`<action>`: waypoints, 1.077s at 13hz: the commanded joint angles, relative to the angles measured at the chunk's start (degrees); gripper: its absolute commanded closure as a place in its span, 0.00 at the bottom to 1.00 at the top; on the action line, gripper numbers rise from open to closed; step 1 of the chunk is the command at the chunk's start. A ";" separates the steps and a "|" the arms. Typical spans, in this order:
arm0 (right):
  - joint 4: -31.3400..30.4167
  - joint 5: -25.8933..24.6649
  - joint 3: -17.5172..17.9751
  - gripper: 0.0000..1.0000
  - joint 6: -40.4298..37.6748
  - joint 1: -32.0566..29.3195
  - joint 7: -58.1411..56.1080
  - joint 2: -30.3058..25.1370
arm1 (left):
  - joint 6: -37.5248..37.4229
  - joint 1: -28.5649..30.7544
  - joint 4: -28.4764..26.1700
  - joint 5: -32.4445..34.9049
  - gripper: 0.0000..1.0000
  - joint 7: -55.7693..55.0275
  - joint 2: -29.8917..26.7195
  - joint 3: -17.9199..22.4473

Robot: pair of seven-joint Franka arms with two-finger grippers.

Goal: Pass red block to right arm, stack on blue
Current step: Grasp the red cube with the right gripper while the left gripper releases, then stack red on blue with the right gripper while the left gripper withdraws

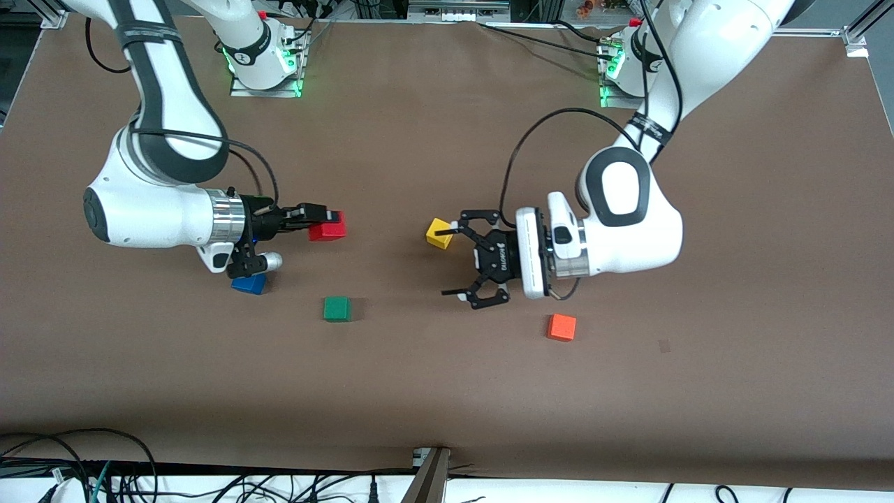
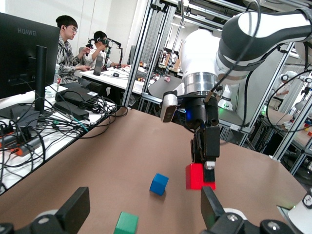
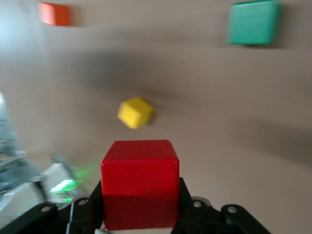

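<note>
Next, my right gripper puts the red block, now held over bare table, down and lets go of it on top of the blue cube (image 1: 235,278) that lies under its own wrist.
My right gripper (image 1: 328,222) is shut on the red block (image 1: 327,227) and holds it over bare table, off to one side of the blue cube (image 1: 249,284). The blue cube lies on the table under the right wrist. In the right wrist view the red block (image 3: 140,165) fills the space between the right gripper's (image 3: 140,204) fingers. My left gripper (image 1: 447,260) is open and empty, beside the yellow cube (image 1: 439,233). The left wrist view shows its own open gripper (image 2: 142,212), the red block (image 2: 195,176) in the right gripper and the blue cube (image 2: 159,184).
A green cube (image 1: 337,308) lies nearer to the front camera than the red block. An orange-red cube (image 1: 561,327) lies near the left arm's wrist, nearer to the camera. The green cube (image 2: 126,224) sits just ahead of the left gripper.
</note>
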 commanded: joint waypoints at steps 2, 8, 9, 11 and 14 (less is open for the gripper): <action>0.57 -21.00 -0.04 1.00 3.38 0.06 1.37 -0.22 | -6.17 5.45 -0.79 10.99 0.00 -1.05 -3.32 -0.15; -4.17 -30.99 -6.98 1.00 15.23 -0.64 -1.35 3.12 | -22.78 9.61 -2.01 24.91 0.00 -2.55 -12.27 10.20; -5.75 -31.60 -7.07 1.00 18.48 -0.64 -1.36 3.91 | -23.58 8.73 -2.98 26.49 0.00 -4.72 -14.91 13.62; -7.17 -31.70 -7.42 1.00 22.98 -0.90 -1.36 5.75 | -27.52 8.11 -4.04 32.80 0.00 -11.47 -20.71 16.80; -7.96 -31.78 -8.48 1.00 23.87 0.15 -1.36 6.90 | -30.08 8.11 -4.39 46.86 0.00 -25.09 -28.27 17.43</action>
